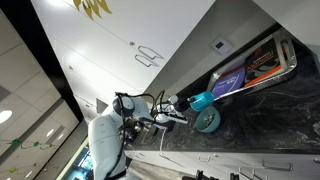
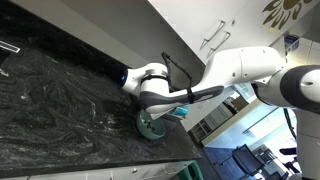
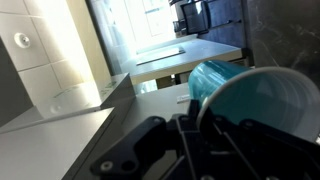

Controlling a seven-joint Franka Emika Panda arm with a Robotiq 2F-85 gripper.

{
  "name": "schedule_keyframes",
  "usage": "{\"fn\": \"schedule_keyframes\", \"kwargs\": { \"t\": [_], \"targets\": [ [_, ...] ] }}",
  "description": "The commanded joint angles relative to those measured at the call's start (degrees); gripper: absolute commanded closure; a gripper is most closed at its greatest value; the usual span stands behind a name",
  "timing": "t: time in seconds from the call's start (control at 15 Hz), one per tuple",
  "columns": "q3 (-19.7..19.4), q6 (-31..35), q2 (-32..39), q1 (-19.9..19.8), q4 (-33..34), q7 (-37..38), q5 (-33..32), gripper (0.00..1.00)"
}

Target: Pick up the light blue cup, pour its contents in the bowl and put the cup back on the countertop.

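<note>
The light blue cup will go from my gripper down onto the dark countertop (image 1: 232, 116) next to the teal bowl, near the tray.
My gripper (image 1: 184, 104) is shut on the light blue cup (image 1: 203, 99) and holds it tilted on its side just above the teal bowl (image 1: 209, 121). The bowl stands on the dark countertop (image 1: 270, 120). In an exterior view the gripper (image 2: 172, 110) holds the cup (image 2: 181, 111) over the bowl (image 2: 151, 126) near the countertop's (image 2: 60, 100) edge. In the wrist view the cup's pale blue inside (image 3: 212, 78) shows next to its teal outer wall, beyond the dark fingers (image 3: 200, 130). The cup looks empty.
A silver rectangular tray (image 1: 285, 62) with coloured packets lies on the countertop beyond the bowl. A white cupboard with metal handles hangs above the counter. The counter edge (image 2: 150, 160) is close to the bowl.
</note>
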Motion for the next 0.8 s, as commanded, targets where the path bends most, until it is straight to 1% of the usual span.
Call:
{"fn": "schedule_keyframes", "kwargs": {
  "t": [0.0,0.47,0.6,0.73],
  "targets": [
    [1.7,10.0,-11.9,-4.4,-9.9,-1.3,4.3,0.99],
    [0.1,29.9,-31.4,-9.1,-24.9,-2.4,13.6,0.99],
    [-0.9,35.3,-36.4,-10.3,-28.5,-2.7,16.9,0.99],
    [-2.6,39.4,-40.2,-10.9,-31.2,-2.6,20.4,0.99]
  ]
}}
